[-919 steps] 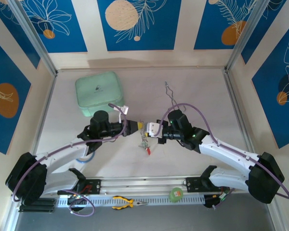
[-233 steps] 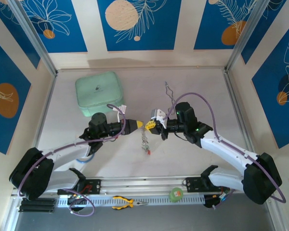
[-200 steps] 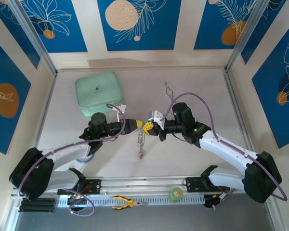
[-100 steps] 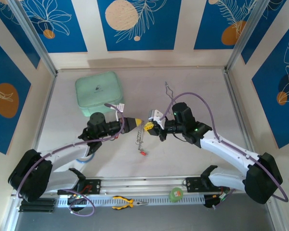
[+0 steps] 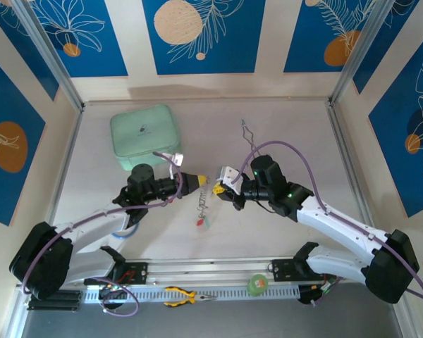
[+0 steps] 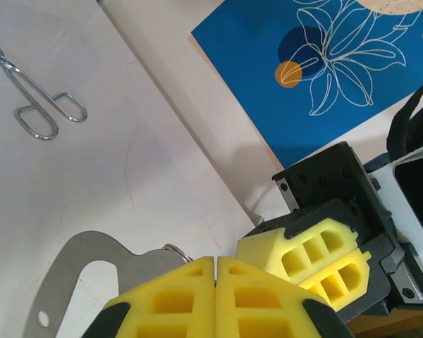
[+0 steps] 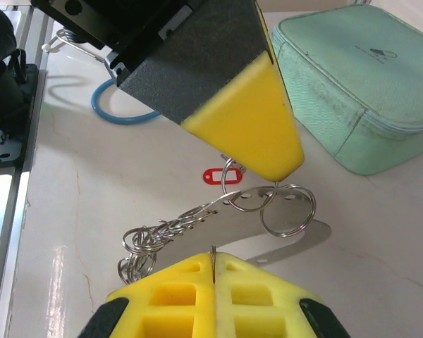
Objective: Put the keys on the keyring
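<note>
Next, I let go of the thin metal ring with my right gripper on the bare table (image 5: 226,209), a little beside the red tag.
The keyring (image 7: 282,227), a flat grey metal plate with small holes, hangs above the table between both grippers; it shows grey beside my left pads (image 6: 77,271). My left gripper (image 5: 200,180) (image 6: 216,264) is shut on its edge, its yellow fingertip (image 7: 257,134) over the plate. A chain of split rings (image 7: 155,236) belonging to the keys droops from the plate down to a red tag (image 7: 215,176) (image 5: 199,221). My right gripper (image 5: 219,189) (image 7: 213,262) is shut on a thin metal ring of that bunch, tip to tip with the left one. Its pads (image 6: 317,257) show close by.
A mint green case (image 5: 144,136) (image 7: 352,84) lies at the back left. Thin silver tongs (image 5: 248,134) (image 6: 39,105) lie behind the grippers. A pale blue ring (image 7: 120,113) sits under the left arm. Yellow-handled pliers (image 5: 183,297) and a green disc (image 5: 257,284) rest on the front rail.
The hanging chain with the red tag has swung to the left. Both grippers have stayed shut and close together, the right one rising slightly.
</note>
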`<state>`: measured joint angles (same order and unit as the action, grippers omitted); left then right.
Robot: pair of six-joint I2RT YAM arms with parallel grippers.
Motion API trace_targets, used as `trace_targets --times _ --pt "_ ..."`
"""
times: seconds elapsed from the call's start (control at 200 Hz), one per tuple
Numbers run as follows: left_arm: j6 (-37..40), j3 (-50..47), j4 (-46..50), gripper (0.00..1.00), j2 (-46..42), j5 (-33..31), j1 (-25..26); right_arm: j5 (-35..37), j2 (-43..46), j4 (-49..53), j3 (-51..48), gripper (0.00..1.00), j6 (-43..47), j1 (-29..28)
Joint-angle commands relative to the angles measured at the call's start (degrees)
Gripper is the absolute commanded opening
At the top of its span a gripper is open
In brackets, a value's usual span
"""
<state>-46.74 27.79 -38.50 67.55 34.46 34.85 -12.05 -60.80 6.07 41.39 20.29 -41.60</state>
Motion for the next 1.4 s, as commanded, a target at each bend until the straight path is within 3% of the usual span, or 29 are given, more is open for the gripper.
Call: trace_targets --times 0.0,0.195,0.335,0.5,0.905,1.05,1.16,1.265,1.395 --pt "6.50 0.68 -1.02 0.00 -2.13 0.24 0.09 1.85 0.08 1.11 0.12 0.00 0.29 1.07" --pt "11.74 -0.29 -2.28 0.00 -2.91 1.17 0.12 4.73 -1.09 9.42 1.46 0.00 -8.28 2.92" --pt "12.58 -1.57 -6.86 0.00 -2.62 2.52 0.17 8.36 -4.55 18.20 5.05 0.00 -24.22 3.78" --pt "11.78 -3.48 -14.60 0.00 -2.01 4.10 0.05 3.82 -13.37 28.29 9.63 0.00 -38.66 5.21" --pt "12.52 -6.55 -23.03 0.00 -1.29 6.91 0.12 1.51 -27.27 26.55 9.94 0.00 -46.99 8.68" --pt "13.63 -7.20 -24.54 0.00 -0.53 7.64 0.14 2.24 -30.34 27.10 11.03 0.23 -46.77 9.76" --pt "15.29 -7.71 -25.05 0.00 -0.29 8.05 0.10 2.40 -27.23 27.01 11.37 0.33 -46.11 10.68" --pt "17.26 -7.95 -25.31 0.00 -0.31 8.30 0.11 -3.86 -20.44 23.02 10.00 0.36 -45.47 12.57" --pt "17.35 -7.34 -26.15 0.00 0.10 8.82 0.07 -21.09 -12.48 12.95 6.39 0.36 -47.45 14.82"
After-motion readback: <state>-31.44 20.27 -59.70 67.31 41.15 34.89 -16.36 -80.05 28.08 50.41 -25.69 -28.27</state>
